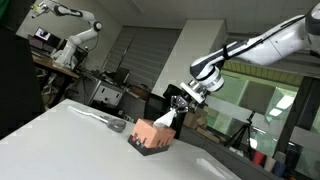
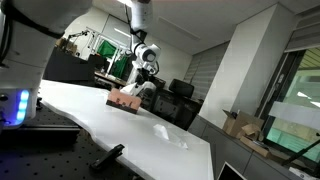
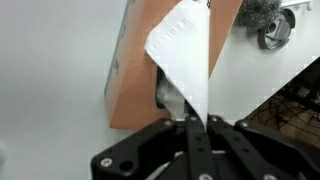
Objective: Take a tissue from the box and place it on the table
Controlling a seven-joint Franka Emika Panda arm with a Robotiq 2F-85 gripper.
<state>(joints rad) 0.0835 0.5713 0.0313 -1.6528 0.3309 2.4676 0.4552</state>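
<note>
My gripper is going to let go of the white tissue on the table (image 1: pixel 213 162) by the pale object, near the edge of the table past the box.
A salmon-coloured tissue box (image 1: pixel 152 136) stands on the white table (image 1: pixel 60 140); it also shows in the other exterior view (image 2: pixel 125 100) and in the wrist view (image 3: pixel 135 75). My gripper (image 3: pixel 197 122) is shut on a white tissue (image 3: pixel 185 50) that stretches from the box's opening up to the fingers. In an exterior view the gripper (image 1: pixel 180 106) hangs just above the box with the tissue (image 1: pixel 166 118) pulled upward. The tissue's lower end is still at the box slot.
A crumpled white tissue (image 2: pixel 170 135) lies on the table nearer one end; another pale object (image 1: pixel 105 120) lies beside the box. A round metal object (image 3: pixel 275 28) sits by the box. Lab benches, chairs and another robot stand beyond the table's edge.
</note>
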